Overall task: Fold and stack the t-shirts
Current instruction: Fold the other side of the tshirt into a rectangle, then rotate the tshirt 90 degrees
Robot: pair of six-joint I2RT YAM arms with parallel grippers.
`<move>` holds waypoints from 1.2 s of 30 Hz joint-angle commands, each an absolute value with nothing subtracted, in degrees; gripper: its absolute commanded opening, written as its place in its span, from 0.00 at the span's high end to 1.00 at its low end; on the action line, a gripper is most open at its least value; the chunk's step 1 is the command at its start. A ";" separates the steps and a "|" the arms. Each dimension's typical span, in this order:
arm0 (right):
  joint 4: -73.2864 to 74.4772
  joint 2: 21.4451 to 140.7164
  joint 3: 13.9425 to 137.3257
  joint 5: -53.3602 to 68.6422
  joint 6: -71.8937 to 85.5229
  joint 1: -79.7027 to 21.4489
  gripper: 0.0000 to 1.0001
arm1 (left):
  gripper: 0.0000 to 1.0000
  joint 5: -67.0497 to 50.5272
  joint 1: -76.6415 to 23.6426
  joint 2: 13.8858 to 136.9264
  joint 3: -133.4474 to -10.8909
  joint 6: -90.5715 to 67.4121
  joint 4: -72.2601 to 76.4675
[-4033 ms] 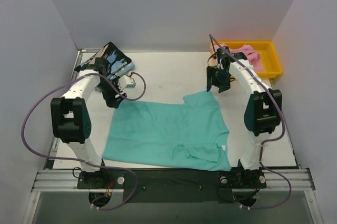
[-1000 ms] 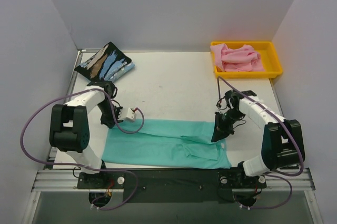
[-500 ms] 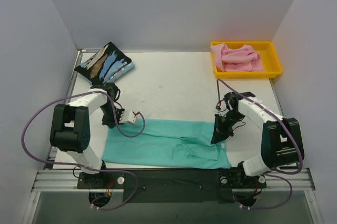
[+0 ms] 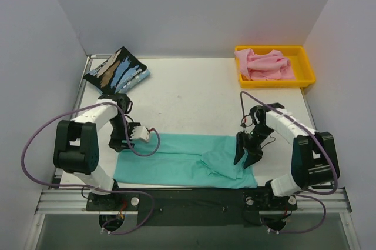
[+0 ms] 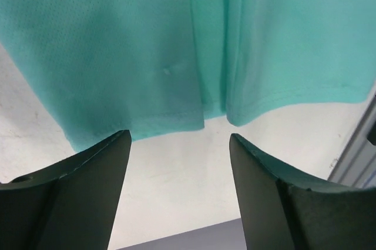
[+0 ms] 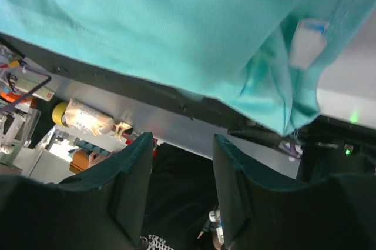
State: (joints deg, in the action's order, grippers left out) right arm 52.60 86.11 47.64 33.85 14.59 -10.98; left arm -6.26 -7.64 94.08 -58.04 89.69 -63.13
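The teal-green t-shirt's bunched end has a top layer [image 4: 235, 166] [image 6: 241, 53] that my right gripper should move to next with its fingers shut and empty, just beside the white label.
The teal-green t-shirt [image 4: 176, 159] lies folded into a long band along the table's near edge. My left gripper [image 4: 119, 142] is open and empty at the band's left end. In the left wrist view, bare table shows between my left gripper's [image 5: 179, 138] jaws, just short of the shirt's hem [image 5: 147, 44]. My right gripper [image 4: 244, 157] is open and empty over the band's right end, where the cloth is bunched. In the right wrist view my right gripper [image 6: 182, 138] is below the teal cloth [image 6: 147, 20] and its white label [image 6: 305, 44]. The black streaked t-shirt [image 4: 117, 69] lies folded at the back left. The pink t-shirt [image 4: 265, 65] lies crumpled in the tray.
The yellow tray [image 4: 308, 75] stands at the back right. Purple cables loop beside both arms. A black frame rail [image 4: 188, 200] runs along the table's near edge, right below the teal shirt. Grey walls close in the left, back and right sides.
The teal shirt's far edge was brought forward to about the shirt's middle, making a band. Since a second ago both grippers have dropped slightly nearer, and the cloth by the right gripper lies flatter.
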 commanded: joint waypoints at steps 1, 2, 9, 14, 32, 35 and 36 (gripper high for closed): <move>65.90 78.41 53.07 36.72 11.70 -11.78 0.58 | 0.21 -8.61 -6.86 90.62 -63.98 92.20 -74.52; 66.18 77.70 55.87 37.52 11.60 -12.13 0.58 | 0.21 -8.79 -6.86 90.27 -64.33 92.20 -76.01; 44.17 83.12 60.73 31.12 21.52 -22.65 0.97 | 0.70 -15.63 -6.33 90.79 -64.60 77.55 -63.83; 33.67 92.27 61.17 28.66 26.10 -32.24 1.00 | 0.72 -16.35 -6.86 90.26 -60.04 71.55 -53.97; 35.32 88.72 52.21 14.16 31.80 -37.79 1.00 | 0.67 -12.45 -4.13 88.86 -55.34 78.84 -56.74; 36.65 81.23 49.24 9.94 36.20 -36.22 1.00 | 0.65 -20.89 -4.13 88.86 -64.12 77.09 -64.76; 36.65 78.08 47.13 9.58 38.65 -34.91 1.00 | 0.64 -24.57 -4.13 89.47 -65.46 75.60 -66.95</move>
State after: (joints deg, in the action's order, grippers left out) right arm 31.05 89.14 51.22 17.45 31.99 -37.69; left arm -12.34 -4.43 89.54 -55.86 76.73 -56.90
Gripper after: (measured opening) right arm 0.001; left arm 0.345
